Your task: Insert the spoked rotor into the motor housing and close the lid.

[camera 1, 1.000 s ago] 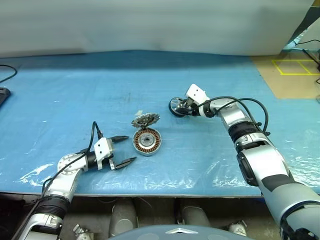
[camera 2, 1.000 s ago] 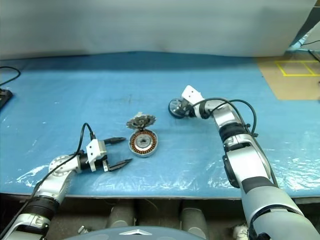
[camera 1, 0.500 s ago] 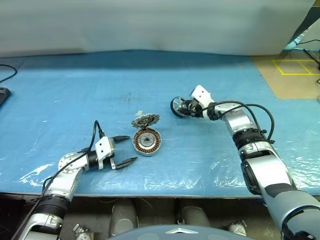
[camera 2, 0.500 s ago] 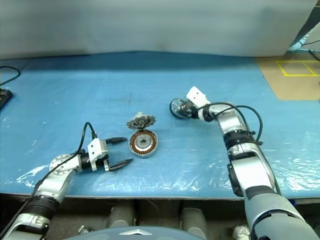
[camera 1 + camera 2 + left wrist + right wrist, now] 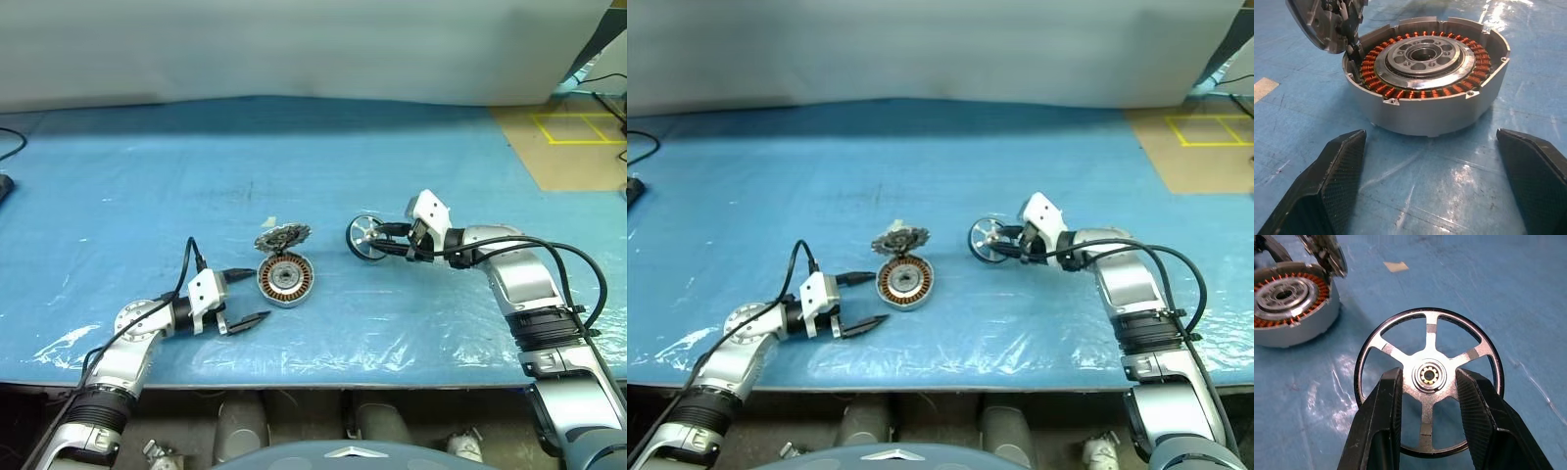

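The spoked rotor will go down flat over the copper windings inside the motor housing [image 5: 286,278] [image 5: 1284,295] from my right gripper.
My right gripper [image 5: 380,239] is shut on the spoked rotor [image 5: 366,238] and holds it on edge a little above the table. In the right wrist view its fingers [image 5: 1386,406] pinch the hub of the rotor [image 5: 1428,328]. To the left of the rotor the motor housing [image 5: 287,278] lies flat, with its copper windings [image 5: 1400,90] showing. The toothed silvery lid [image 5: 282,236] leans tilted at the housing's far edge. My left gripper [image 5: 255,294] rests open just left of the housing, both fingers [image 5: 1334,181] clear of it.
A blue plastic sheet [image 5: 147,196] covers the table, whose front edge [image 5: 313,377] runs close to my arms. A small tan scrap [image 5: 1396,266] lies beyond the housing. A brown patch of tabletop with yellow tape [image 5: 578,132] lies far right, and a black cable [image 5: 10,147] far left.
My right gripper has drawn the rotor back toward me and to the right, lifting it slightly and turning it more on edge. The left gripper, housing and lid have stayed put.
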Available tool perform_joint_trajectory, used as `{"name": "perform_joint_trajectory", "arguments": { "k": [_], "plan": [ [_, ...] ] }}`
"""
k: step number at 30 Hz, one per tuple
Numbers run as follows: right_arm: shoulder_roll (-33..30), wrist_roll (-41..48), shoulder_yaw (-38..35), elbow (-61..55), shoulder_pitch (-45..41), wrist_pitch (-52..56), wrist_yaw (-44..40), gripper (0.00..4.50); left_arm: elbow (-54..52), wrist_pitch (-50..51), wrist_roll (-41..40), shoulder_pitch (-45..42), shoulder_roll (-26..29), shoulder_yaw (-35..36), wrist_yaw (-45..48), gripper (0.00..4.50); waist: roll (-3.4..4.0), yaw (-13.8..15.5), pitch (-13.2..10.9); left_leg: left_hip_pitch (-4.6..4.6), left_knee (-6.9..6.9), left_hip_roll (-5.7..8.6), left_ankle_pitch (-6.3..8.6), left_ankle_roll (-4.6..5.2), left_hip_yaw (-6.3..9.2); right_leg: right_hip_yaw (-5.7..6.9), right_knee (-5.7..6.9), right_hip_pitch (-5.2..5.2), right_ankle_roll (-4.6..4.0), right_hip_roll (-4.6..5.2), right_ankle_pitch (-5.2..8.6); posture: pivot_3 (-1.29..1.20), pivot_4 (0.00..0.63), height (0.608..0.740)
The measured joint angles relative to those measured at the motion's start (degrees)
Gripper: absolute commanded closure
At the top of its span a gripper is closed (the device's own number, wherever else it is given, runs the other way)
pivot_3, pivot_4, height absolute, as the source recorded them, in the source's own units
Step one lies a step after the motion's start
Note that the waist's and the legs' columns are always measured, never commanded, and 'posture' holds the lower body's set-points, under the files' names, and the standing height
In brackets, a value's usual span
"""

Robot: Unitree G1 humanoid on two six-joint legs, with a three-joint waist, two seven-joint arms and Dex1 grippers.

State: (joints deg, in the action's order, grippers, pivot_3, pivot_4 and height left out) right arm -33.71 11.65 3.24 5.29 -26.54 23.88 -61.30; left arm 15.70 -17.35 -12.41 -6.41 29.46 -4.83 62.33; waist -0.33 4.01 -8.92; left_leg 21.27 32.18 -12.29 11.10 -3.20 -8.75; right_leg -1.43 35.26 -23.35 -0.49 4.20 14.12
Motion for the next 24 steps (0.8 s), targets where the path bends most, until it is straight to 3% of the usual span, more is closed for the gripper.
{"name": "perform_joint_trajectory", "arguments": {
  "k": [5, 11, 18, 24],
  "plan": [
    [-1.69, 9.86, -2.50, -13.19, 5.82, 5.43, -4.02, 2.90, 0.00, 0.40, -0.70, 0.15, 0.39, 0.03, 1.42, 0.00, 0.00, 0.38, 0.00, 0.08, -0.09, -0.02, 0.00, 0.00, 0.00, 0.08, -0.20, 0.02, 0.05, 0.00, -0.03, 0.00, 0.150, 0.740],
    [-1.10, 13.83, 0.74, -19.81, 8.35, 7.92, -5.44, 2.90, 0.16, 0.37, -1.55, 0.68, 0.88, 0.13, 2.98, 0.00, 0.00, -0.10, 0.00, 0.04, -0.14, -0.03, 0.00, -0.01, 0.00, 0.07, -0.23, 0.01, 0.02, -0.01, -0.01, 0.00, 0.150, 0.740],
    [3.87, 15.31, 7.66, -19.14, 4.24, 8.40, -5.96, 2.90, 1.70, -0.44, -2.74, 0.61, 0.87, 0.39, 4.45, 0.00, 0.00, -0.08, 0.00, 0.03, -0.10, -0.01, 0.00, -0.01, 0.00, 0.05, -0.22, 0.03, 0.02, 0.00, -0.01, 0.00, 0.150, 0.740],
    [7.88, 13.53, 10.27, -11.86, -0.42, 8.08, -4.65, 2.90, 3.42, -2.51, -2.92, 0.30, 0.83, 0.50, 4.85, 0.00, 0.00, -0.13, 0.01, 0.01, -0.08, 0.01, -0.01, -0.02, 0.00, 0.04, -0.17, 0.04, 0.03, 0.00, -0.02, 0.00, 0.150, 0.740]
  ]
}}
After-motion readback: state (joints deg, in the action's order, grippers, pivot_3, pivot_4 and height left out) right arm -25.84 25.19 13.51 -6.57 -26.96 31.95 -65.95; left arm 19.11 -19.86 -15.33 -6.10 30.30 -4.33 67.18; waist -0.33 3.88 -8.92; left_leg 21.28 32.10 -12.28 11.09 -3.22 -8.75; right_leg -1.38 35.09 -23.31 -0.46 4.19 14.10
